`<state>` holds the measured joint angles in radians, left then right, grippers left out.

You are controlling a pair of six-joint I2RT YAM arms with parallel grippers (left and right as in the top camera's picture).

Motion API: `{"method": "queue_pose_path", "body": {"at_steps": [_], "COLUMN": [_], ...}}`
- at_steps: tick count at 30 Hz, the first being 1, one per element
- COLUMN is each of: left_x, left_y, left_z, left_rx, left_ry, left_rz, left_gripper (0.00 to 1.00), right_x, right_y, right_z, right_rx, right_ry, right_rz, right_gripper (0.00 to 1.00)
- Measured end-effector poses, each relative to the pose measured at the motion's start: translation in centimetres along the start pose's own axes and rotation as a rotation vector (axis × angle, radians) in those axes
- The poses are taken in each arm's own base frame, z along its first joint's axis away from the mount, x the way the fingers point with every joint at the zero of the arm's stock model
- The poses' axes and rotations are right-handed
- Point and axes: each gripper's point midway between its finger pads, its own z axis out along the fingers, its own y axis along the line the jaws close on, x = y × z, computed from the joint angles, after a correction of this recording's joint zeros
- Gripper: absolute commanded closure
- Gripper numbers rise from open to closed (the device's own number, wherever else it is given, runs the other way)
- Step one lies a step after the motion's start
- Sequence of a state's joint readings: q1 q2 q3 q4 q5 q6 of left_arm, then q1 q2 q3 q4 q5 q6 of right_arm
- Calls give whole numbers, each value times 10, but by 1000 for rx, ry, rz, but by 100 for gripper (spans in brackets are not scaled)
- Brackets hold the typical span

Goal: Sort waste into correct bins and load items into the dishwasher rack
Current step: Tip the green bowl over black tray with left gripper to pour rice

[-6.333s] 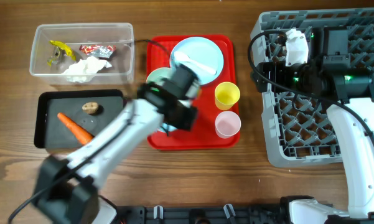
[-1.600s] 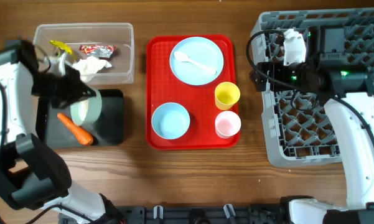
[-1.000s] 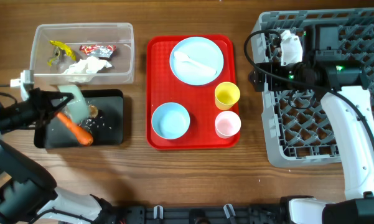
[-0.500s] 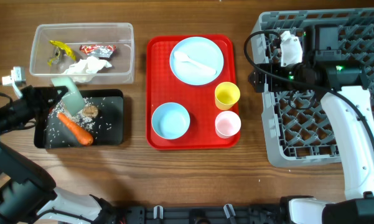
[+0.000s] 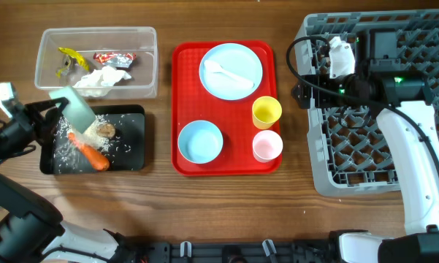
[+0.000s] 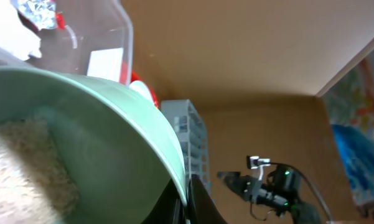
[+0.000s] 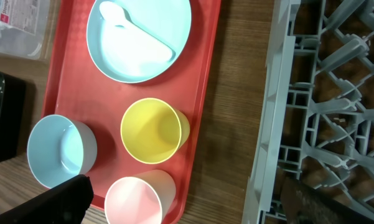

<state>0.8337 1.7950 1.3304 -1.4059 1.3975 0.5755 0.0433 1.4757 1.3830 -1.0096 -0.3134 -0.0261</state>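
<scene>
My left gripper is to put the pale bowl down on the red tray (image 5: 194,101), in the spot between the blue bowl and the plate. The pale bowl is still tipped over the black tray.
My left gripper (image 5: 56,111) is shut on the rim of a pale bowl (image 5: 77,109), held tipped over the black tray (image 5: 131,157). White rice (image 5: 62,139) lies scattered on the tray around the carrot (image 5: 88,152) and brown lump (image 5: 106,130). In the left wrist view the jaws (image 6: 187,202) pinch the bowl (image 6: 93,137), with rice (image 6: 18,162) still inside. The clear tub (image 5: 150,44) holds the yellow scrap (image 5: 67,55), wrapper (image 5: 113,57) and tissue (image 5: 98,79). My right gripper (image 5: 301,91) is open and empty at the rack's (image 5: 365,153) left edge.
The red tray (image 5: 186,164) holds the plate (image 5: 231,69) with a white spoon, a blue bowl (image 5: 200,141), yellow cup (image 5: 266,111) and pink cup (image 5: 266,146). The right wrist view shows the plate (image 7: 139,40), yellow cup (image 7: 152,130), pink cup (image 7: 137,199), bowl (image 7: 61,149) and rack (image 7: 323,112).
My left gripper carried a bowl from the red tray to the black tray and tipped it; rice has spilled onto the tray. The right arm has hardly moved.
</scene>
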Motion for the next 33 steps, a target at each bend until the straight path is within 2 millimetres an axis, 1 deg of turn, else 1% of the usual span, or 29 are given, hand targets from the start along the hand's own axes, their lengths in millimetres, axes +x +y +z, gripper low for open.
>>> {"method": "queue_pose_path", "body": {"at_steps": [15,33], "left_x": [-4,-5], "left_y": [-24,-26], "left_z": [-2,-2], "left_rx": [122,132], "left_ry": [-57,-62], "left_rz": [-99,-105], "left_gripper": [96,96], "right_x": [5,5], "right_y": [0,0], "right_z": [0,0], "right_rx": [0,0], "right_ry": [19,21], "right_rz": [6,7], "right_gripper": [0,0]}}
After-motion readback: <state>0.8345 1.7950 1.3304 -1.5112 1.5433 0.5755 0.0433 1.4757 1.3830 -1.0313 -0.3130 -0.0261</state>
